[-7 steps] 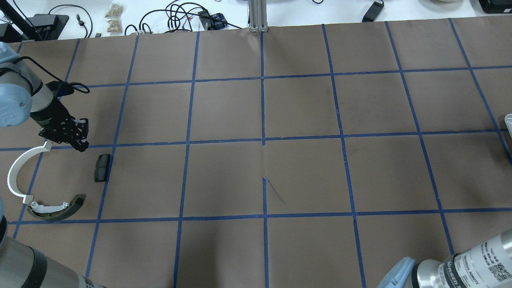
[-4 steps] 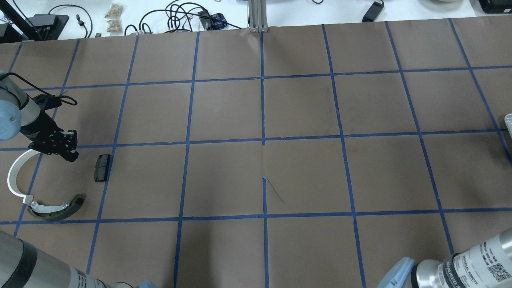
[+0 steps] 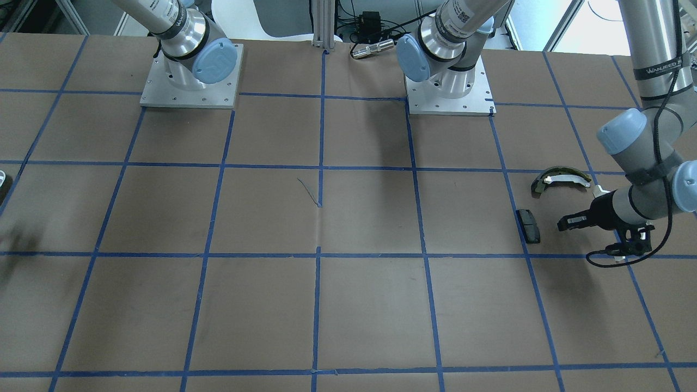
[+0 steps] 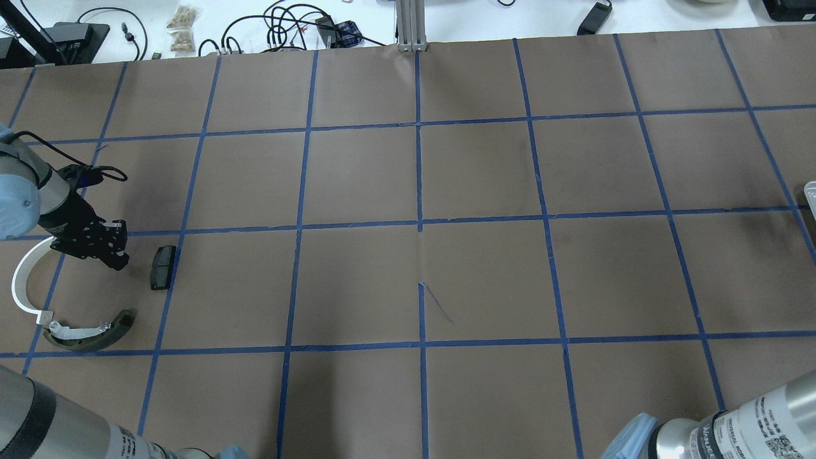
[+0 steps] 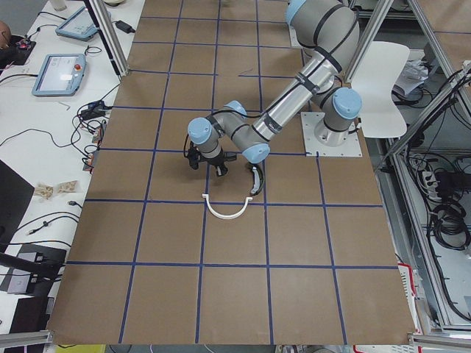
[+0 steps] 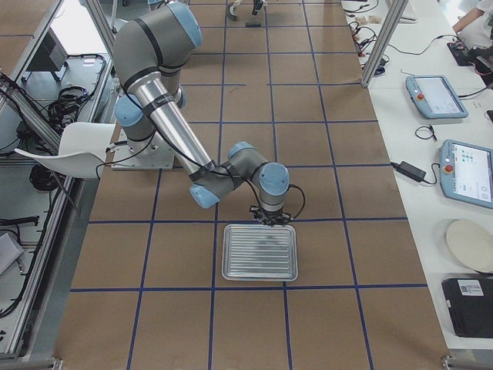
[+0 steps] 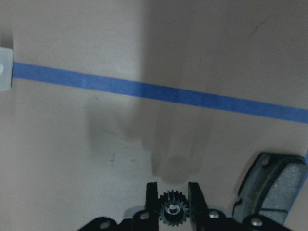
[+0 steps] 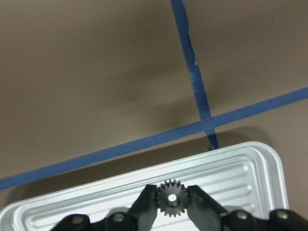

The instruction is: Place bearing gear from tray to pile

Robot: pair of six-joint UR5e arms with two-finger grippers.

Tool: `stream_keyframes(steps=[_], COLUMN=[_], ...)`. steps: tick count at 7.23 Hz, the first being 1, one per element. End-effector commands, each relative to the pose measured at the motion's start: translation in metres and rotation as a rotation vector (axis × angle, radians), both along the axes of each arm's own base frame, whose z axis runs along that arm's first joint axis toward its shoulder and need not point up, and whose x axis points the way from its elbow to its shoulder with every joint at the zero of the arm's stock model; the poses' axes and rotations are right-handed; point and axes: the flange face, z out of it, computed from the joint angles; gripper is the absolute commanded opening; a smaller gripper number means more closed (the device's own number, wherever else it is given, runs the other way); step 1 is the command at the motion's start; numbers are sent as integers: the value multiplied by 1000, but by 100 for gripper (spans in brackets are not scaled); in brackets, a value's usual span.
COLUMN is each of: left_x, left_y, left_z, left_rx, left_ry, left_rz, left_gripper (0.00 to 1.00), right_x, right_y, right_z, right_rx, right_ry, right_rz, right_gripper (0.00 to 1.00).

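Note:
The robot will set the black gear, now above the metal tray's far edge, down with its right gripper on the robot's side of the middle blue tape crossing (image 3: pixel 333 225).
My left gripper (image 4: pixel 120 260) is shut on a small black toothed gear (image 7: pixel 173 213) and holds it low over the paper. It is just left of the black pad (image 4: pixel 162 266) of the pile. The white half-ring strip (image 4: pixel 24 280) and the olive-and-white curved shoe (image 4: pixel 89 333) lie nearer the robot. My right gripper (image 6: pixel 268 223) is shut on a second black gear (image 8: pixel 172 198) above the far edge of the ribbed metal tray (image 6: pixel 259 270).
The table is covered in brown paper with a blue tape grid (image 4: pixel 419 224). Cables and small items lie beyond the far edge (image 4: pixel 299 29). The two arm bases (image 3: pixel 188 81) stand at the robot's side. The tray edge shows at the overhead view's right (image 4: pixel 811 191).
My left gripper has moved toward the robot and slightly left, and now sits closer to the black pad. The pile parts have not moved.

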Motion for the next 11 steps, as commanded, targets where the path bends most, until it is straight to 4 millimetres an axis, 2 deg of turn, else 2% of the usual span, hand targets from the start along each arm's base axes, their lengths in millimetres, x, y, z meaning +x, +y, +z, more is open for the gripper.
stream_keyframes(steps=[1,2,4,6,7,8,9,10,11], left_x=[0,0,3,0,0,-4,-13,-42,-77], left_y=[2,3,-1,-4,-6,-10,-13,-23,-35], left_z=[-1,0,19,33,46,59,70,72,83], left_rx=[7,11,-11,-27,-28,-20,-27,-28,-44], left_ry=[0,3,-14,-24,-25,-14,-8,-15,-35], left_rz=[3,4,4,-3,-5,-12,-25,-77,-141], left_gripper=[51,100,100,100,100,100,100,100,100], right_x=[94,147,263,392,469,539,602,653,692], right_y=[-33,-48,-78,-88,-84,-72,-52,-29,-8], right_z=[15,16,15,20,21,25,20,11,-3], right_rx=[-10,-7,4,4,-37,-71,-51,-20,13], right_ry=[-65,-84,-100,-110,-122,-153,-169,-176,-167], right_rz=[-87,-152,-267,-399,-473,-584,-678,-809,-915], right_gripper=[0,0,0,0,0,0,0,0,0])
